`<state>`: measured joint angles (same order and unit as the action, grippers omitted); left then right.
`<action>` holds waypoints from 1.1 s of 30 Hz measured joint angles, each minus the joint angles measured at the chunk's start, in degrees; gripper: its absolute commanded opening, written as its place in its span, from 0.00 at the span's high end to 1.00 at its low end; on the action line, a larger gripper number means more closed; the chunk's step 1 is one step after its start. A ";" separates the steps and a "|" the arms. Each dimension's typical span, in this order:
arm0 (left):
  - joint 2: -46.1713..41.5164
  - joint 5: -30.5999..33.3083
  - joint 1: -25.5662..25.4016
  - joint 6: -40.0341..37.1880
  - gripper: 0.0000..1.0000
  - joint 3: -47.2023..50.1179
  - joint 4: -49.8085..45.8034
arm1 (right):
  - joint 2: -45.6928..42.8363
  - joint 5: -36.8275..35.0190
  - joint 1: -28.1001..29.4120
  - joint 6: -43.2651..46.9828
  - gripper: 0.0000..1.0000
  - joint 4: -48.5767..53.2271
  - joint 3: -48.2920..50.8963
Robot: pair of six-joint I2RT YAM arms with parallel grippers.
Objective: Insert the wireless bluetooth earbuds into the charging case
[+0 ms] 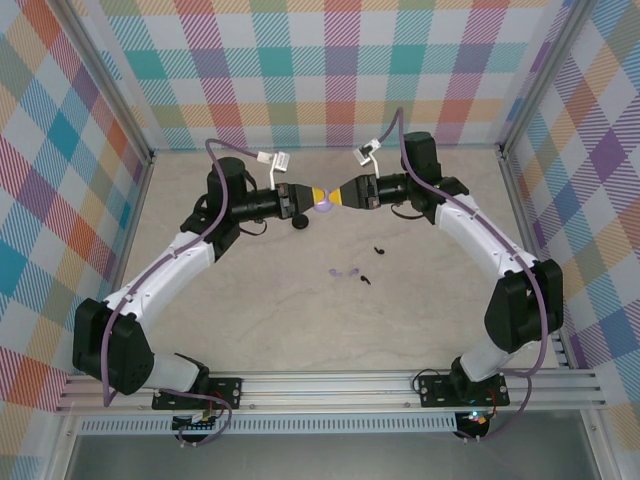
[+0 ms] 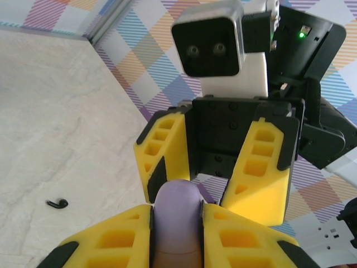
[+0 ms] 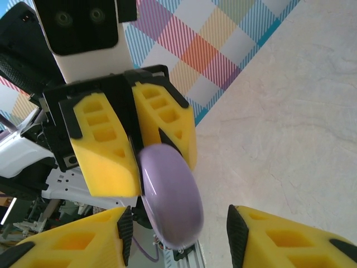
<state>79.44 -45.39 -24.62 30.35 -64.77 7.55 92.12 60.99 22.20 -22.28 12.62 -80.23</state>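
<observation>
My left gripper's fingers overlap the charging case's lid, so my right gripper should hold the charging case while my left gripper retakes the charging case's body [image 2: 177,260] below the lid.
The lilac charging case [image 1: 323,203] hangs above the back middle of the table, and my left gripper [image 1: 314,195] is shut on it. In the left wrist view my left gripper [image 2: 177,211] has both pads pressed on the case [image 2: 177,220]. My right gripper [image 1: 336,196] faces it from the right. In the right wrist view my right gripper [image 3: 176,226] stands open round the case [image 3: 170,195], with a gap at its right pad. Two lilac earbuds [image 1: 342,271] and two black earbuds [image 1: 372,264] lie on the table nearer the front. One black earbud [image 2: 57,203] shows in the left wrist view.
A small black round object [image 1: 298,221] lies on the table just under the left gripper. Plaid walls [image 1: 330,70] close in the back and both sides. A metal rail [image 1: 330,385] carrying both arm bases runs along the front edge.
</observation>
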 measured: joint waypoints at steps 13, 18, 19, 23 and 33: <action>0.00 -0.17 -0.50 -0.24 0.86 -0.87 -0.07 | 0.00 1.92 1.05 -0.74 0.55 -0.79 -0.79; 0.00 -0.24 -0.48 -0.22 0.86 -0.96 -0.09 | 0.00 1.90 1.11 -0.24 0.66 -0.55 -0.79; -0.02 -0.24 -0.48 -0.20 0.86 -0.98 -0.09 | 0.00 1.90 1.05 0.02 0.69 -0.52 -0.79; -0.02 -0.46 -0.48 -0.20 0.81 -1.07 0.02 | 0.00 1.92 0.70 0.48 0.80 -0.11 -0.79; -0.02 0.44 -0.48 -0.55 0.50 -1.07 -0.61 | -0.17 0.50 0.90 -0.11 0.86 -0.15 -0.79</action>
<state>79.42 -44.95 -25.10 29.80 -65.84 6.94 91.94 61.49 23.09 -22.39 12.47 -81.01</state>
